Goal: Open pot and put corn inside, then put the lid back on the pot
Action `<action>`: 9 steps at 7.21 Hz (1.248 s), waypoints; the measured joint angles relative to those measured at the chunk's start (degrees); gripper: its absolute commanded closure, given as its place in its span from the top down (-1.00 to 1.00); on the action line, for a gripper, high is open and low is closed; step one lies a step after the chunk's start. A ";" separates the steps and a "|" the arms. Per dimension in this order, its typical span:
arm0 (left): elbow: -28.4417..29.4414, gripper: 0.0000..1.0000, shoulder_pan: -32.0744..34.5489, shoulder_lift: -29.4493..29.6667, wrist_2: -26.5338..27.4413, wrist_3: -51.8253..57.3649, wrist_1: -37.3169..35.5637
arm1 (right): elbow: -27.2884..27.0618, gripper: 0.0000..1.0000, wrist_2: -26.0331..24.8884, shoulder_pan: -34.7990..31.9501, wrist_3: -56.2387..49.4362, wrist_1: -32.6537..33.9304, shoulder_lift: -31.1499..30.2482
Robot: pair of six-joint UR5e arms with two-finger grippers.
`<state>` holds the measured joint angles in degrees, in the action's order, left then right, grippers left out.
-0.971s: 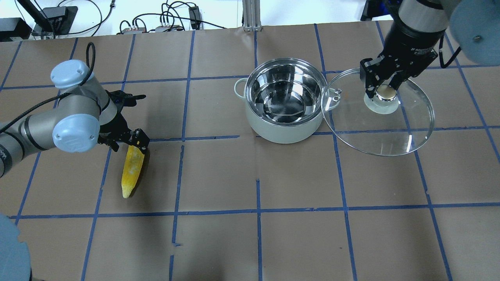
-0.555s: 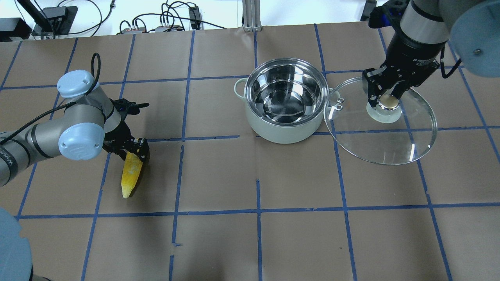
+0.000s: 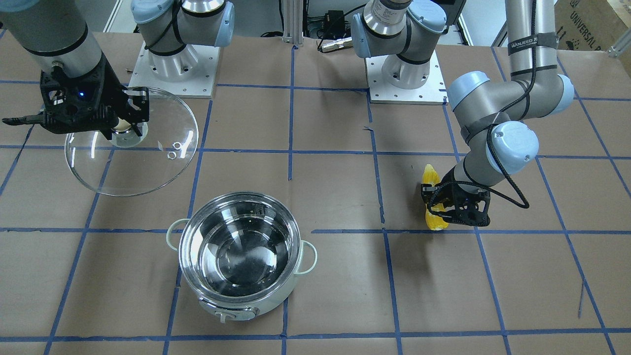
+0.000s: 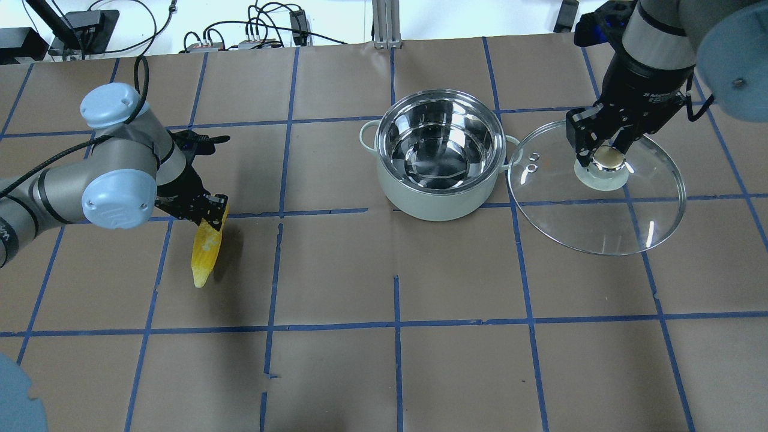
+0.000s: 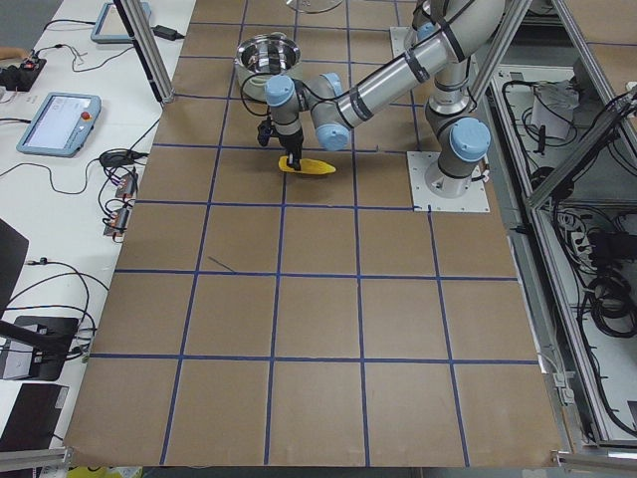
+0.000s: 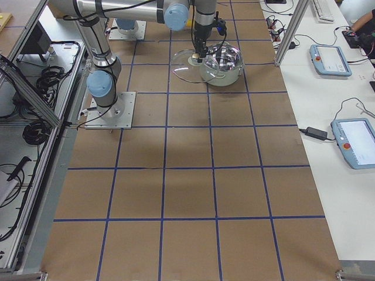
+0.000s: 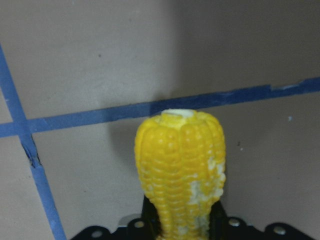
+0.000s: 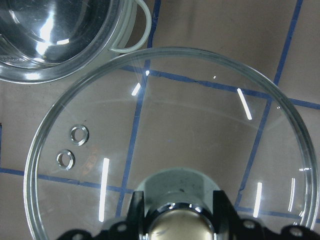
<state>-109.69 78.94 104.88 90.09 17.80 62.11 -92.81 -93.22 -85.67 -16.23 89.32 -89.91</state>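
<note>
Next, I release the yellow corn from my left gripper so that it rests on the shiny steel bottom of the open pot (image 3: 240, 267).
The pot (image 4: 390, 186) stands open at the table's middle, its steel inside empty; it also shows in the front view (image 3: 236, 308). The yellow corn (image 4: 204, 258) hangs roughly level to the pot's far left. My left gripper (image 4: 213, 211) is shut on the corn's thick end, seen in the left wrist view (image 7: 180, 170) and the front view (image 3: 430, 175). My right gripper (image 4: 606, 157) is shut on the beige knob of the glass lid (image 4: 600, 222). It holds the lid just right of the pot, apart from it, as the right wrist view (image 8: 190, 125) shows.
Brown paper with blue tape lines covers the table (image 4: 396, 360). The arm bases (image 3: 404, 74) stand at the robot's edge. Cables and boxes (image 4: 258, 36) lie beyond the far edge. Tablets (image 6: 331, 58) lie on a side bench.
My left gripper has risen with the corn, whose tip has left its earlier spot. My right gripper has carried the lid further right, clear of the pot's handle.
</note>
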 measured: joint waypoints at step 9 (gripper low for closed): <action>43.60 -0.58 30.68 16.07 -8.20 -38.25 15.90 | -0.03 -0.52 -2.19 0.06 -0.76 0.06 0.25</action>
<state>-66.09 109.62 120.94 81.90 -20.45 78.01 -92.84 -95.41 -85.61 -16.98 89.38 -89.66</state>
